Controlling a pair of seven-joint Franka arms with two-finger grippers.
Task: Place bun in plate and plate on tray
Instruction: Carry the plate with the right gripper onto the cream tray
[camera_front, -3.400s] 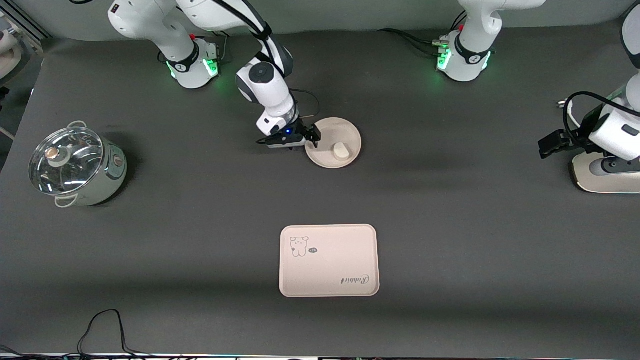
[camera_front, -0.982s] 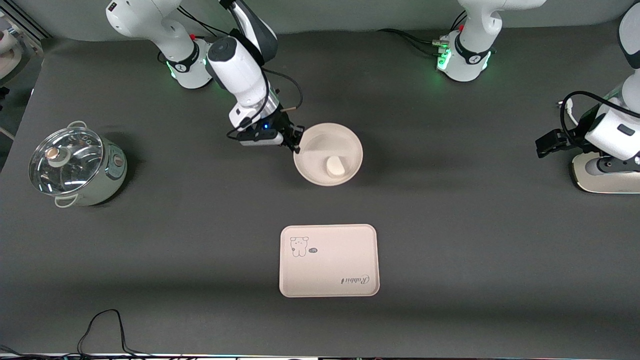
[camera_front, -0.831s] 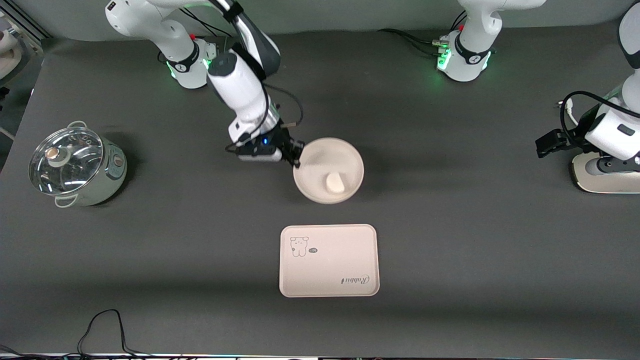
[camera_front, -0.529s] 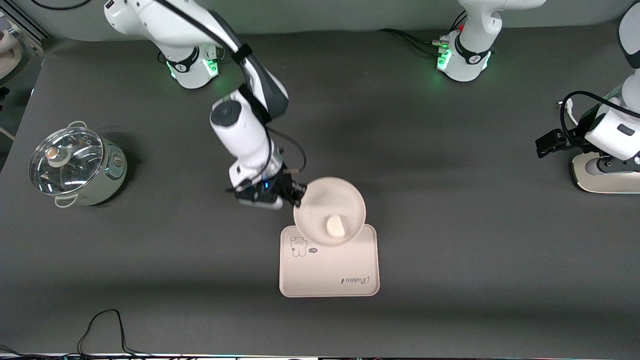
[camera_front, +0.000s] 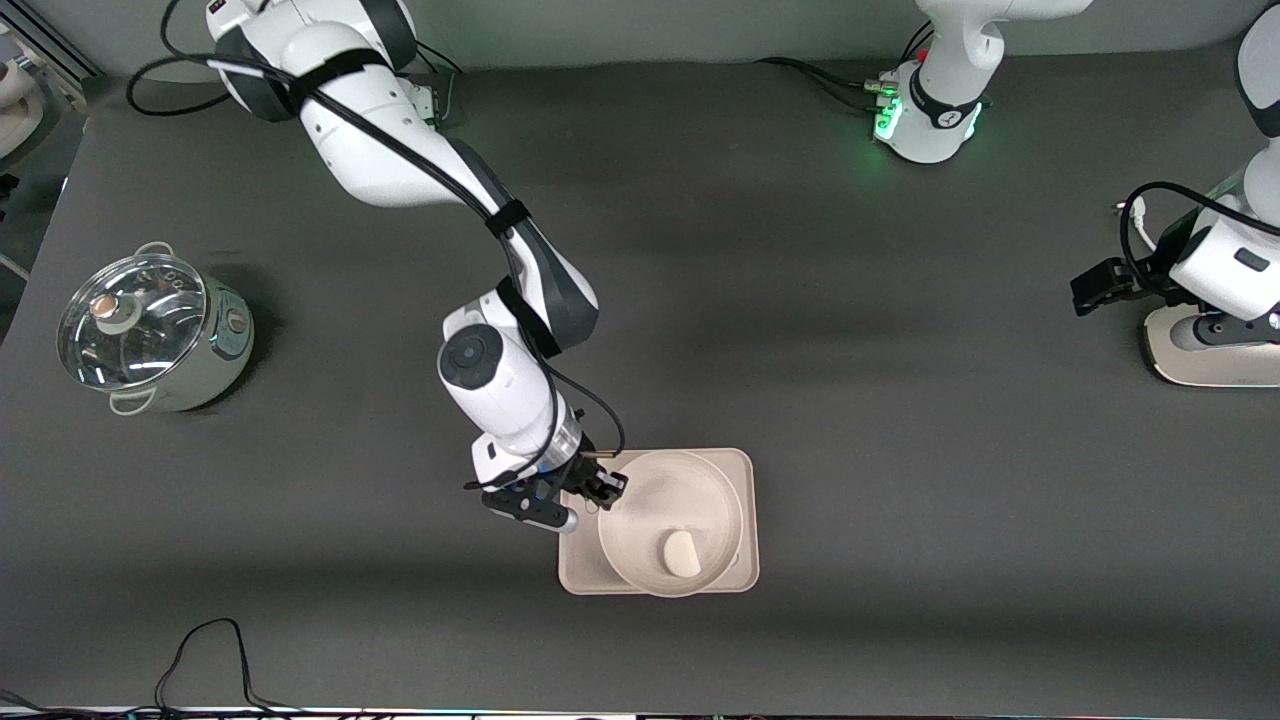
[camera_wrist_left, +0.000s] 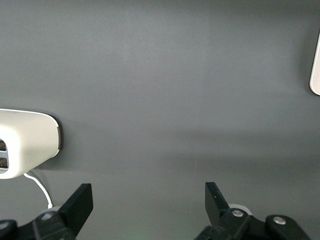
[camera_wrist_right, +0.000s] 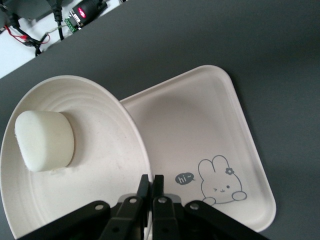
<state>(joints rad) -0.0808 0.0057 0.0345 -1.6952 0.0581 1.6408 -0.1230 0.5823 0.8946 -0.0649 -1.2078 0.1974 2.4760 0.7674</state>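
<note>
Next, I release the plate from my right gripper so it is flat on the pale tray (camera_front: 669, 529) (camera_wrist_right: 124, 167) next to the rabbit drawing.
The round cream plate (camera_front: 665, 500) hangs by its rim from my right gripper (camera_front: 608, 488), which is shut on it. It sits over the pale tray (camera_front: 580, 572) and covers most of it, sticking slightly past the tray's edge nearest the front camera. I cannot tell whether plate and tray touch. The small off-white bun (camera_front: 683, 552) lies in the plate. The right wrist view shows the gripper (camera_wrist_right: 151, 182) pinching the plate (camera_wrist_right: 100, 165), the bun (camera_wrist_right: 44, 140) and the tray (camera_wrist_right: 200, 130) with its rabbit drawing. My left gripper (camera_front: 1098, 288) waits open at the left arm's end of the table, over bare mat (camera_wrist_left: 149, 200).
A white electric pot with a glass lid (camera_front: 150, 330) stands at the right arm's end of the table. A white appliance (camera_front: 1210, 360) sits under the left arm, also showing in the left wrist view (camera_wrist_left: 27, 147). A black cable (camera_front: 210, 650) loops near the front edge.
My right arm carried the plate with the bun from mid-table toward the front camera, ending over the tray. The left arm stayed still.
</note>
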